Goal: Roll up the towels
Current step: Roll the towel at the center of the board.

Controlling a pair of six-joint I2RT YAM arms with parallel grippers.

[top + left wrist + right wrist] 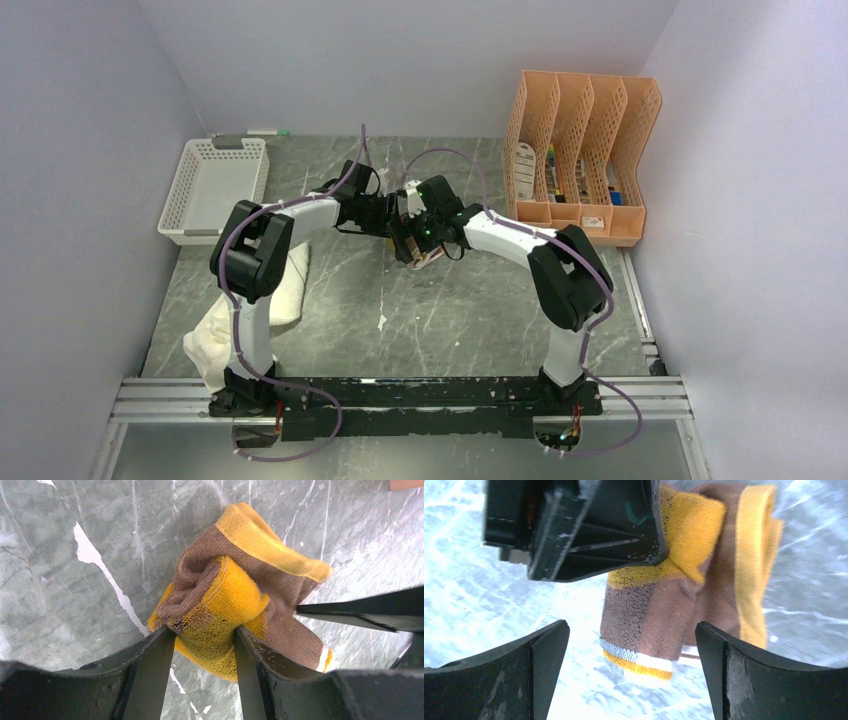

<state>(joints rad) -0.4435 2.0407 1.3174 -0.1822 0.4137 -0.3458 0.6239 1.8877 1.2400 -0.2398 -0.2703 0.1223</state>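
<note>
The towel's brown end lies spread loose past the yellow rolled part in my left gripper. Next, my right gripper pinches that brown end (639, 642) before my left gripper leaves.
The mustard-yellow and brown towel (427, 258) lies bunched and partly rolled at the table's middle. In the left wrist view my left gripper (204, 636) is shut on the towel's (235, 595) yellow rolled part. In the right wrist view my right gripper (631, 642) is open, and the towel's (659, 615) brown end with a pale edge hangs between its jaws without touching them. Both grippers meet over the towel in the top view, the left gripper (398, 226) beside the right gripper (416, 244). The cream-white towel (262, 300) lies crumpled at the near left, partly under the left arm.
A white mesh basket (213, 186) stands at the back left. An orange file rack (580, 150) stands at the back right. The left gripper's body (584, 525) fills the top of the right wrist view. Walls close in on three sides.
</note>
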